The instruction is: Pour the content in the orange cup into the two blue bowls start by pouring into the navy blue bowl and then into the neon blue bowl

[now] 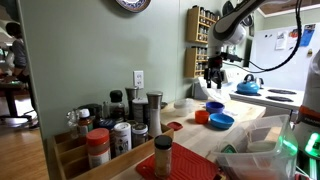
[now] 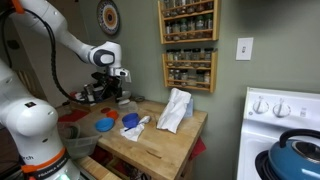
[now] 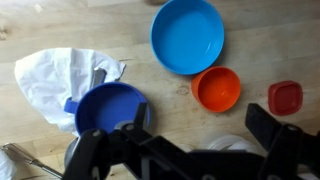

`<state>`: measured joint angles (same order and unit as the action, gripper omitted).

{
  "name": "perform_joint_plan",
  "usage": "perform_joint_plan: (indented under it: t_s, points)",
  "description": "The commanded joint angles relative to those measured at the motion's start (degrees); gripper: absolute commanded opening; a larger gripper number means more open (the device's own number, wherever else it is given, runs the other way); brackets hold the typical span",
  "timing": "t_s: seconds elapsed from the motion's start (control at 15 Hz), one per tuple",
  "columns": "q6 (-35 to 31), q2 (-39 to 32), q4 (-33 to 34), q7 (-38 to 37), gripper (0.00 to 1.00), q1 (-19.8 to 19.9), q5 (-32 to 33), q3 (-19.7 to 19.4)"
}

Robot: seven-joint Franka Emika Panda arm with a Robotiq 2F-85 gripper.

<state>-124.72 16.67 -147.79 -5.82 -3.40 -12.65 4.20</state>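
The robot's gripper will go to the orange cup next and close on the cup's rim [image 1: 204, 111] [image 3: 195, 89], on the side nearest the navy blue bowl.
In the wrist view the orange cup [image 3: 217, 89] stands upright on the wooden top, just below the neon blue bowl [image 3: 187, 35]. The navy blue bowl [image 3: 110, 108] sits to the left, against a white cloth [image 3: 55, 75]. My gripper [image 3: 200, 125] is open and empty, hovering above the table with its fingers either side of the spot just short of the cup. In an exterior view the gripper [image 1: 213, 70] hangs well above the cup [image 1: 202, 116], the navy bowl [image 1: 215, 106] and the neon bowl [image 1: 222, 121]. The bowls also show in an exterior view, navy [image 2: 130, 120] and neon [image 2: 104, 126].
A flat red disc [image 3: 285, 97] lies right of the cup. A crumpled white bag [image 2: 174, 110] stands on the wooden top. Spice jars [image 1: 125, 125] crowd one end. A blue kettle [image 1: 248, 86] sits on the stove. Spice racks [image 2: 188, 45] hang on the wall.
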Motion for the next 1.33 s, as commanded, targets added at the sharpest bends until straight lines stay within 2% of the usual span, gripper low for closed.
perform_joint_plan:
  t_s: [0.0,0.07,0.13,0.93,1.27]
  points:
    - [-2.9,-6.4,2.4,-2.0,1.00,-1.4,2.1,2.3]
    - [-2.3,-7.6,2.8,-0.6,1.00,-2.0,2.1,2.6]
    - [-2.2,-4.4,1.3,-0.9,1.00,-1.4,0.9,1.8]
    - [-4.0,-10.9,2.0,3.2,1.00,-4.2,3.1,3.8]
    - [-10.1,-14.0,1.4,1.3,1.00,-4.2,5.2,4.1]
